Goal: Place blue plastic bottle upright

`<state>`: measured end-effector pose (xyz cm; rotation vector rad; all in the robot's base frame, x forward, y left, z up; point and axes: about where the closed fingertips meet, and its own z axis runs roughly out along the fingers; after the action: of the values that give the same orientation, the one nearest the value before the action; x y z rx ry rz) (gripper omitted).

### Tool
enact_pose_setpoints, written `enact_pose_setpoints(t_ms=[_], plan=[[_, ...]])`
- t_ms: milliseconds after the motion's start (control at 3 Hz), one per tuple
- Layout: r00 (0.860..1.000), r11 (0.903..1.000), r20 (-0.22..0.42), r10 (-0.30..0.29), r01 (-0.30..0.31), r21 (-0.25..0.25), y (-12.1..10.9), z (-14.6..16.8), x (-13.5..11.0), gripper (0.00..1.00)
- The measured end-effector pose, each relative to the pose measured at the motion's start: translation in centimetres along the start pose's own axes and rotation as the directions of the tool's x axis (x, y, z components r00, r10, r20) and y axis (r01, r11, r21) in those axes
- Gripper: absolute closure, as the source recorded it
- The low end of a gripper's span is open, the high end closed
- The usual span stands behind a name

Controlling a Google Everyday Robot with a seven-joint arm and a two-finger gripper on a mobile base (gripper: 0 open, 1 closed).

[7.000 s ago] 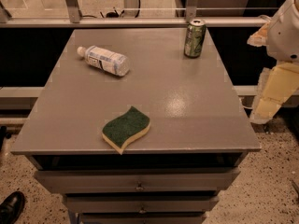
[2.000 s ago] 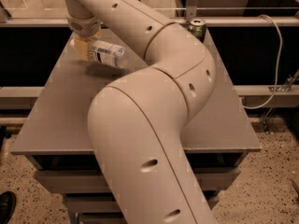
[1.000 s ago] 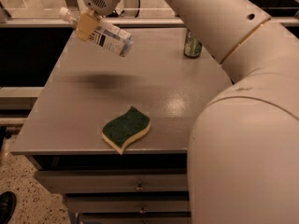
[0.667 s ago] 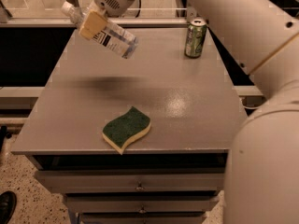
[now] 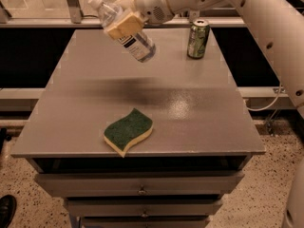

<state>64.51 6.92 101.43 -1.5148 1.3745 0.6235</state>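
Note:
The robot's gripper needs to release the plastic bottle upright on the grey table (image 5: 135, 84) behind the green and yellow sponge.
The plastic bottle (image 5: 127, 33) is clear with a white cap at its upper left and a white label with dark text. It hangs tilted in the air above the back left of the grey table (image 5: 190, 108), cap end higher. My gripper (image 5: 122, 23) is shut on the bottle's middle, its tan fingers (image 5: 124, 26) wrapped around it. The white arm reaches in from the upper right. The bottle's shadow lies on the table below it.
A green drink can (image 5: 198, 39) stands upright at the back right of the table. A green and yellow sponge (image 5: 128, 131) lies near the front edge. Drawers sit below the tabletop. A black shoe (image 5: 6, 211) shows at the bottom left on the floor.
The gripper closed on the lying bottle and lifted it off the table. In the last second it carried the bottle right and tilted it further, cap end up.

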Motion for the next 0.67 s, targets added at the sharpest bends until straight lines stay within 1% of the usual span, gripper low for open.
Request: enact_pose_setpoints(t_ms=[333,667], plan=[[0.986,0.9993,0.165,-0.018,0.024,-0.029,0.29,-0.25,1.13,1.0],[0.962,0.9989,0.274,0.018,-0.006,-0.045,0.65,0.4,1.68,1.0]])
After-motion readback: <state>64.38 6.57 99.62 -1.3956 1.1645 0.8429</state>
